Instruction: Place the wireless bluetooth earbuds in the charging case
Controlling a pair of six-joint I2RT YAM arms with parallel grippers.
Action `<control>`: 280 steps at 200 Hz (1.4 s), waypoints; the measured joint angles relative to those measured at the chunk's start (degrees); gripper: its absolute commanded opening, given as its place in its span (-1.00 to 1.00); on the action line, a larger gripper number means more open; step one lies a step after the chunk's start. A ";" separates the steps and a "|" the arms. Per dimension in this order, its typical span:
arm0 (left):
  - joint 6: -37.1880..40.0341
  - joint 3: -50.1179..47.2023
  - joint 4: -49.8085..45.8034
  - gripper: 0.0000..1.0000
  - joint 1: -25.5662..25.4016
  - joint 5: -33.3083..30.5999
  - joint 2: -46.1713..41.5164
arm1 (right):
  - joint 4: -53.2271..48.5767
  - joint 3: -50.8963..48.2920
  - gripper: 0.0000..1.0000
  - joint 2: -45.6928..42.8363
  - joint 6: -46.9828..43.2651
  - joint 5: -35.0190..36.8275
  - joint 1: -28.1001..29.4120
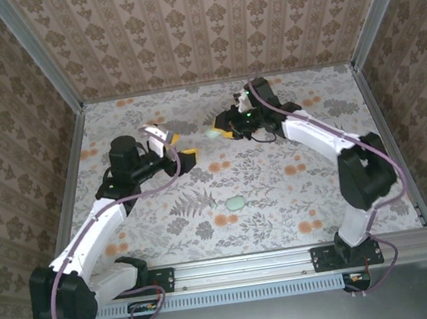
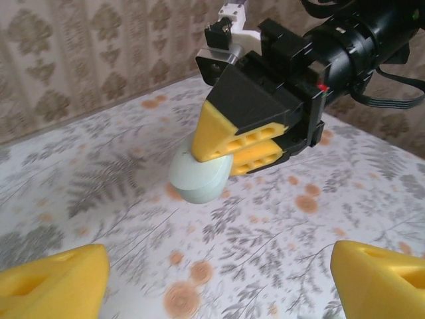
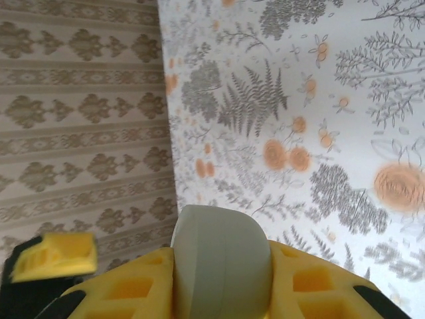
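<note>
I will use my right gripper to set the charging case down on the floral table [image 1: 199,153] [image 3: 332,139], beside the fingertips of my left gripper.
The charging case [image 3: 222,252] is a pale green, rounded shell with its lid down. My right gripper [image 3: 222,296] is shut on it, one yellow finger on each side. In the left wrist view the case [image 2: 199,179] hangs well above the table under the right gripper's fingers [image 2: 232,143]. From above, the case [image 1: 215,133] is at the back middle, at the tip of the right gripper [image 1: 227,130]. My left gripper [image 2: 219,286] stands open and holds nothing, a short way left of the case [image 1: 181,149]. A small pale green piece [image 1: 236,202] lies mid-table, too small to identify as an earbud.
The floral table [image 1: 280,190] is walled by patterned panels on the left, back and right. The left arm [image 1: 103,221] reaches diagonally from the near left. The right arm [image 1: 330,144] comes in from the near right, with cables trailing along it.
</note>
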 measured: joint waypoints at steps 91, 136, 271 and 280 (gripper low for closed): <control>-0.61 -6.62 1.11 0.73 4.07 -1.86 -0.83 | -5.53 26.82 -0.65 32.83 -6.05 -0.94 4.24; -1.60 -7.80 4.02 0.73 4.35 -1.81 0.17 | -10.01 30.75 -0.47 37.20 -8.04 -0.87 4.13; -1.75 -7.82 2.47 0.72 4.68 -1.79 -1.53 | -21.88 26.56 0.04 28.41 -16.63 5.51 3.02; -1.75 -7.82 1.99 0.71 4.68 -1.81 -2.21 | -22.36 25.09 0.05 25.90 -17.31 6.21 2.93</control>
